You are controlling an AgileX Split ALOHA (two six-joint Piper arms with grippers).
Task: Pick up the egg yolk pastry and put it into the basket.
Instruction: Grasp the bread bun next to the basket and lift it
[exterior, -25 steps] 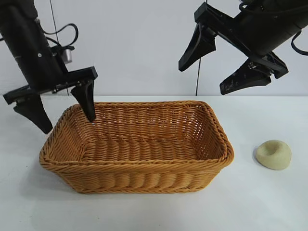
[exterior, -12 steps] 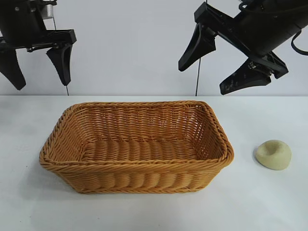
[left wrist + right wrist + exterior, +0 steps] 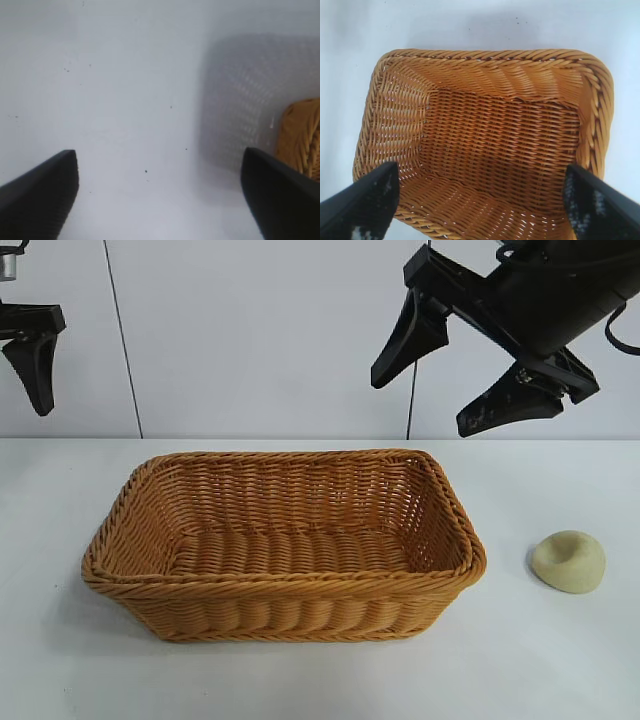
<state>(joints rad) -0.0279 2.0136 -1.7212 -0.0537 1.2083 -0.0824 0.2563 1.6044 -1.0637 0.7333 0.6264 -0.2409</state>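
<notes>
My right gripper should next move down to the egg yolk pastry's upper half (image 3: 574, 549), next to the basket, and close across it there.
The egg yolk pastry (image 3: 568, 561), a pale cream dome with a dent, lies on the white table to the right of the basket (image 3: 280, 585). The basket is orange-brown wicker and empty; it also shows in the right wrist view (image 3: 485, 62). My right gripper (image 3: 425, 400) hangs open and empty high above the basket's right end, up and to the left of the pastry. My left gripper (image 3: 160, 195) is open and empty, raised at the far upper left; only one of its fingers (image 3: 35, 365) shows in the exterior view. The pastry is out of both wrist views.
The white table (image 3: 560, 660) runs all around the basket, with a pale wall behind. A corner of the basket (image 3: 302, 142) shows at the edge of the left wrist view, with its shadow on the table beside it.
My left gripper has risen from the basket's left rim and moved up and to the left, nearly out of the exterior view. The right arm, basket and pastry have not moved.
</notes>
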